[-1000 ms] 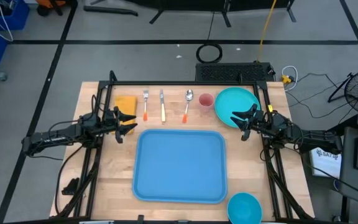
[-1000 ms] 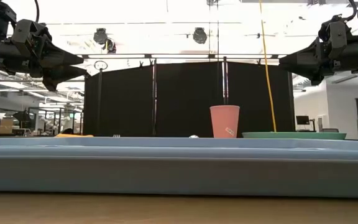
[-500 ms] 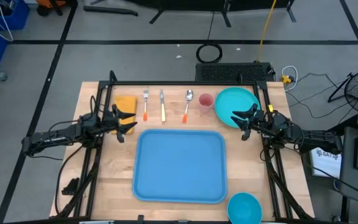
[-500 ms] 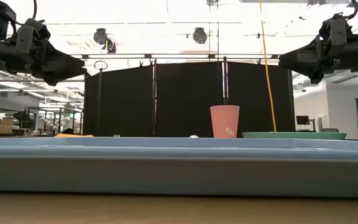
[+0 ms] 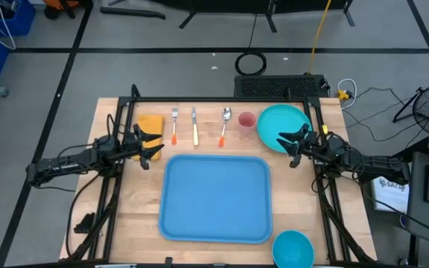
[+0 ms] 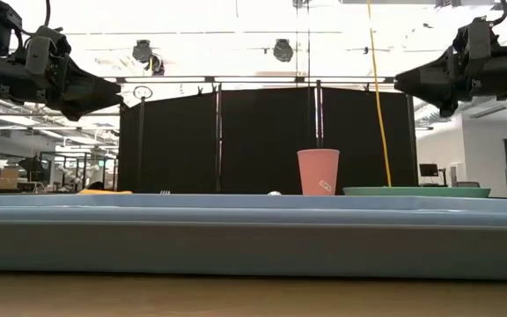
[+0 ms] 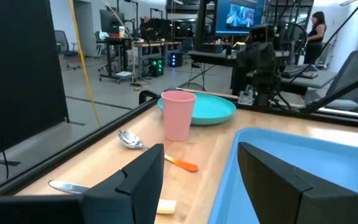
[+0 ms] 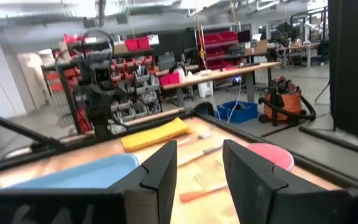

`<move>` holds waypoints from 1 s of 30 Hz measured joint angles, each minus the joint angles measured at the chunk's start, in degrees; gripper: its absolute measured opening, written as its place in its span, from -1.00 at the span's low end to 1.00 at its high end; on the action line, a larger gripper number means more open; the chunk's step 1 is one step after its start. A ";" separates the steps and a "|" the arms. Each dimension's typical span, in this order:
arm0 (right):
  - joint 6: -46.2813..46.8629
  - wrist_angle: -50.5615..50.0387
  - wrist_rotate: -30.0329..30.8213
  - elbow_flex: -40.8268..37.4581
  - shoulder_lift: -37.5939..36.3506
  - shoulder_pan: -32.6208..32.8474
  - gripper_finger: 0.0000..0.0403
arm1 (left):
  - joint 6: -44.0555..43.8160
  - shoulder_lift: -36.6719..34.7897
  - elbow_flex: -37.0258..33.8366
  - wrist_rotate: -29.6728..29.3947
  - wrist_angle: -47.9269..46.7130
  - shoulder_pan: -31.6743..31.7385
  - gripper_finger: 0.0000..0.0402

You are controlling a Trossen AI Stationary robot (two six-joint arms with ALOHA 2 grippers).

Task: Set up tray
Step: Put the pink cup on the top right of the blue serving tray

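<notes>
Next, I close my right gripper on the pink cup's rim (image 5: 255, 119), on the side facing the teal plate.
The sky-blue tray (image 5: 216, 199) lies flat on the wooden table's middle, and nothing lies in it. It fills the foreground of the low view (image 6: 253, 238). My left gripper (image 5: 153, 144) hangs open in the air beside the tray's far left corner, pointing right; it also shows in the low view (image 6: 113, 91) and its own wrist view (image 7: 201, 180). My right gripper (image 5: 283, 143) hangs open over the near edge of the teal plate (image 5: 283, 125), pointing left (image 6: 401, 84) (image 8: 197, 174). Neither touches anything.
Along the far side lie a folded yellow napkin (image 5: 151, 123), a fork (image 5: 175, 125), a knife (image 5: 194, 126), a spoon (image 5: 224, 123) and an upright pink cup (image 5: 246, 120). A blue bowl (image 5: 293, 247) sits at the near right corner. Black frame rails run along the table's left, right and far edges.
My left gripper has turned about its own axis. In the low view its two fingers stood one above the other a second ago and now overlap into a single point. The tray and the other things have stayed where they were.
</notes>
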 joint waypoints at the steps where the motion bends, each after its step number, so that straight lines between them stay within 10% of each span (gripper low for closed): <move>1: 0.02 1.96 0.46 0.02 0.15 0.00 -0.39 | 0.03 0.00 0.01 -0.09 0.01 -0.01 0.04; 5: 3.07 6.90 9.68 0.88 2.19 -0.02 -0.39 | 0.14 0.00 0.01 -1.70 0.35 0.01 0.04; 11: 9.74 -11.47 18.14 16.86 18.56 -0.59 -0.39 | 0.16 0.00 0.01 -5.57 -0.63 0.01 0.04; 24: 8.29 -50.36 10.99 64.50 65.54 -14.69 -0.39 | -1.64 0.35 0.08 -7.54 -1.19 0.01 0.04; 30: 5.17 -57.56 3.24 73.72 77.14 -21.37 -0.39 | -3.18 0.35 0.10 -7.54 -1.38 0.01 0.04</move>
